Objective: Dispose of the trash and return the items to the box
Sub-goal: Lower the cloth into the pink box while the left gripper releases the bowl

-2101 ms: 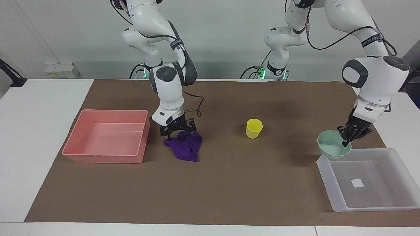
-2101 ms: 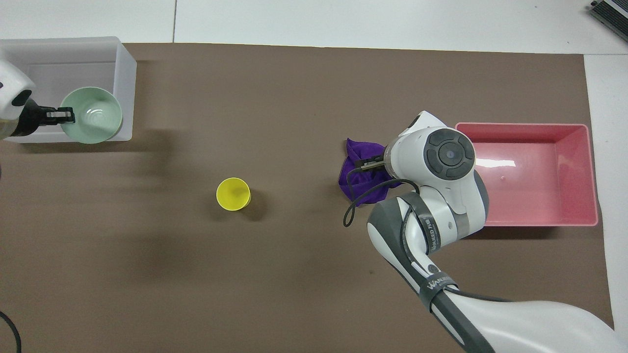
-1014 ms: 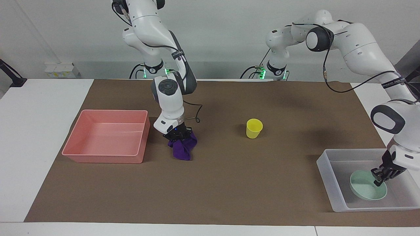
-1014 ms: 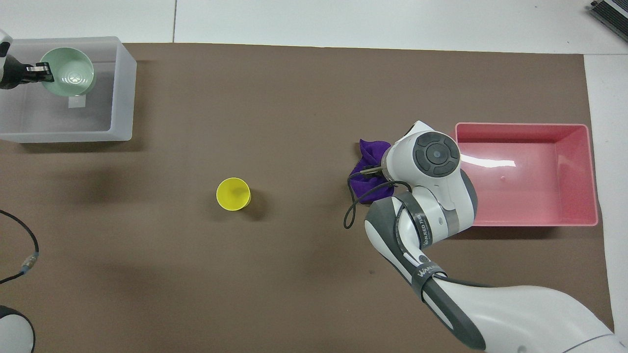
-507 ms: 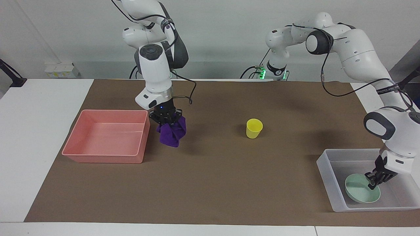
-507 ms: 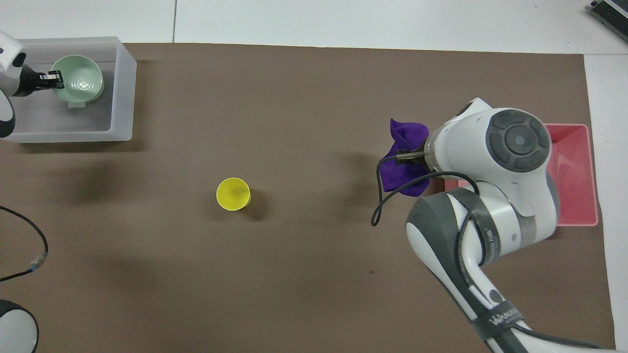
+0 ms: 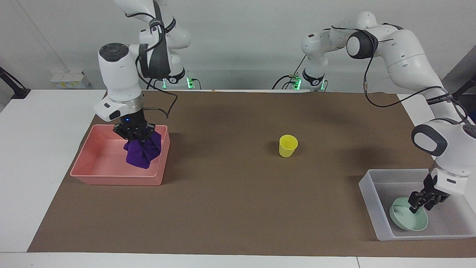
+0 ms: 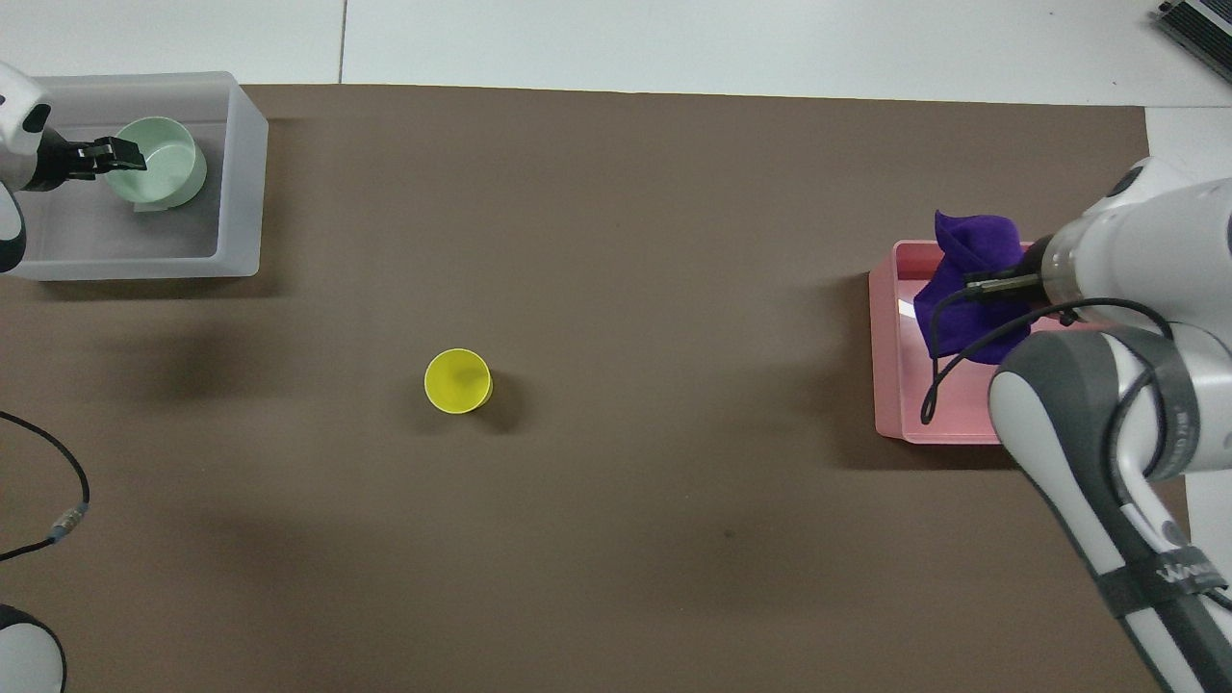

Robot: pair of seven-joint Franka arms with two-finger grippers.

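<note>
My right gripper is going to release the purple cloth on the middle of the pink tray's bottom (image 8: 985,356).
The purple cloth (image 7: 143,153) (image 8: 962,289), the trash, hangs bunched over the pink tray (image 7: 111,175) (image 8: 890,385), with my right gripper (image 7: 134,137) shut on its top. The mint-green bowl (image 7: 407,219) (image 8: 164,168) sits slightly tilted inside the translucent box (image 7: 368,193) (image 8: 241,192), in the part farther from the robots. My left gripper (image 7: 418,204) (image 8: 130,156) is at the bowl's rim with its fingertips parted, open. The yellow cup (image 7: 288,145) (image 8: 458,381) stands upright on the brown mat, about midway between the two arms' ends.
The pink tray lies at the right arm's end of the brown mat (image 7: 238,208), the translucent box at the left arm's end. A cable (image 8: 58,500) hangs from the left arm above the mat's edge.
My right arm lifted the purple cloth off the mat and carried it over the pink tray. My left gripper lowered the bowl within the box and its fingertips parted.
</note>
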